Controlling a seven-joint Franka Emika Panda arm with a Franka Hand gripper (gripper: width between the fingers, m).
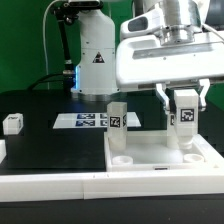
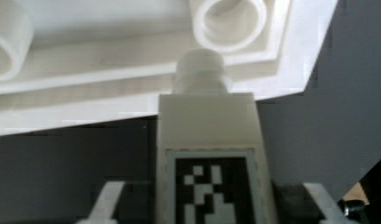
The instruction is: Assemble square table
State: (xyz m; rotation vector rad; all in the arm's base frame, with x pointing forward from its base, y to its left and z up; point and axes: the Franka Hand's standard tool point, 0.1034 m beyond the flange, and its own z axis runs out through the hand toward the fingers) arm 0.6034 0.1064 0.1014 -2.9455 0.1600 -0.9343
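The tagged leg will stay upright as my gripper lets go of it in the near corner hole of the table top (image 1: 193, 158) (image 2: 229, 22) just below it.
The white square table top (image 1: 150, 150) lies flat on the exterior view's right, with round corner holes (image 1: 122, 158). One tagged leg (image 1: 118, 116) stands upright at its far left corner. My gripper (image 1: 185, 108) is shut on a second tagged leg (image 1: 185, 114), held upright just over the top's right side. In the wrist view this leg (image 2: 208, 120) sits between the fingers (image 2: 112, 200), its rounded peg end pointing at the table top (image 2: 98, 95) below a corner hole (image 2: 231, 20). A third leg (image 1: 12, 123) lies loose at the far left.
The marker board (image 1: 85, 121) lies flat behind the table top, near the robot's base (image 1: 95, 55). A long white rail (image 1: 50, 186) runs along the front, and another white piece (image 1: 2, 150) shows at the left edge.
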